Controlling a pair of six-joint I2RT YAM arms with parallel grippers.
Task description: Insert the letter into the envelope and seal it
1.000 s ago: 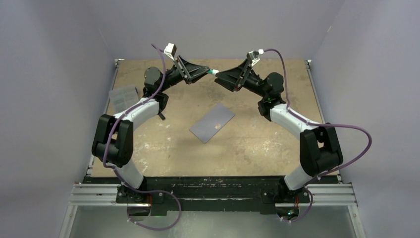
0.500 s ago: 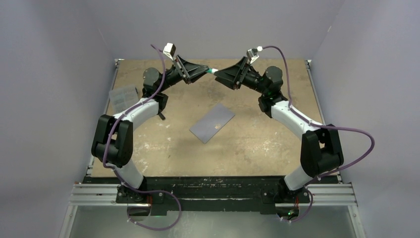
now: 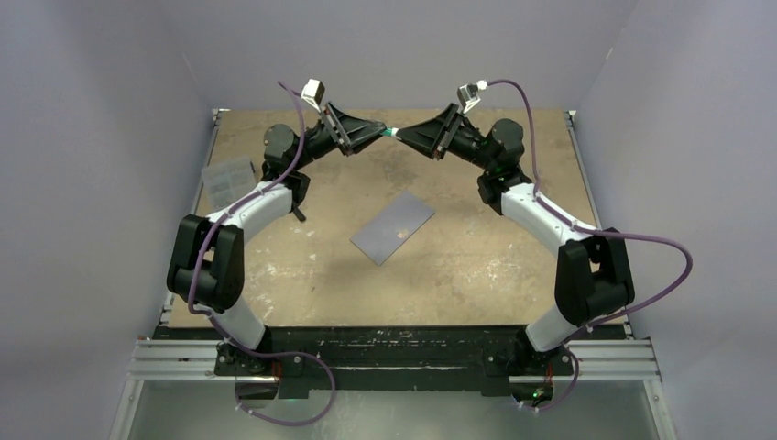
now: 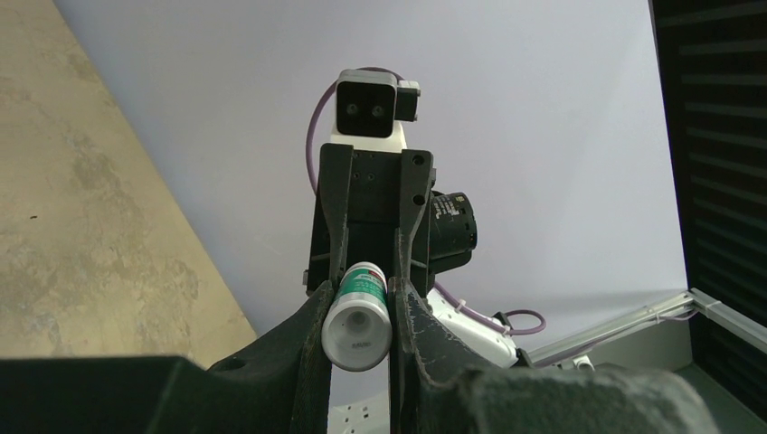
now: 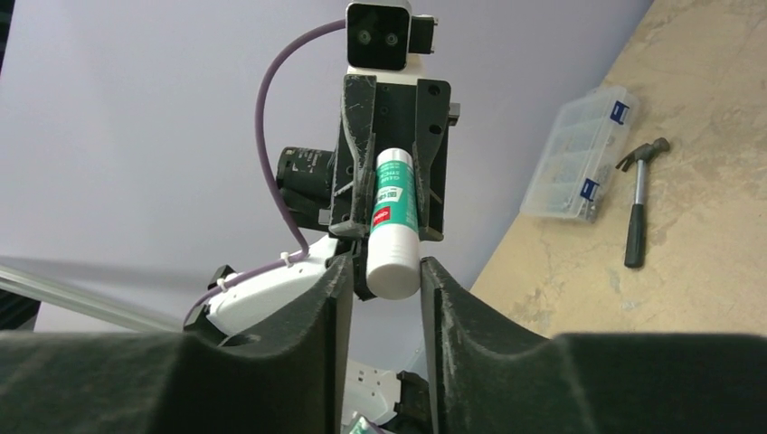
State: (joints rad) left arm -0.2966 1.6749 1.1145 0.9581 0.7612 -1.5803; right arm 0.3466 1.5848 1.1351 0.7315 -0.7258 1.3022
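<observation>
I should let go of the glue stick with my left gripper on the table (image 3: 315, 223) by the end of the hammer's handle, toward the grey-blue envelope.
The grey-blue envelope (image 3: 393, 226) lies flat in the middle of the table with its flap not showing. The letter is not in view. Both arms are raised over the table's far side and meet tip to tip. My left gripper (image 3: 381, 130) (image 4: 358, 312) is shut on the base of a green and white glue stick (image 3: 392, 133) (image 4: 358, 316). My right gripper (image 3: 404, 137) (image 5: 384, 271) faces it, its jaws standing narrowly either side of the stick's white cap (image 5: 393, 276) with a sliver of gap on one side.
A clear ribbed plastic box (image 3: 227, 180) (image 5: 579, 154) sits at the table's left edge. A small hammer (image 5: 640, 203) (image 3: 299, 214) lies beside it. Purple-grey walls close in the table on three sides.
My right gripper has moved in toward the left one and narrowed its jaws around the stick's cap. The left gripper and the envelope have not moved.
</observation>
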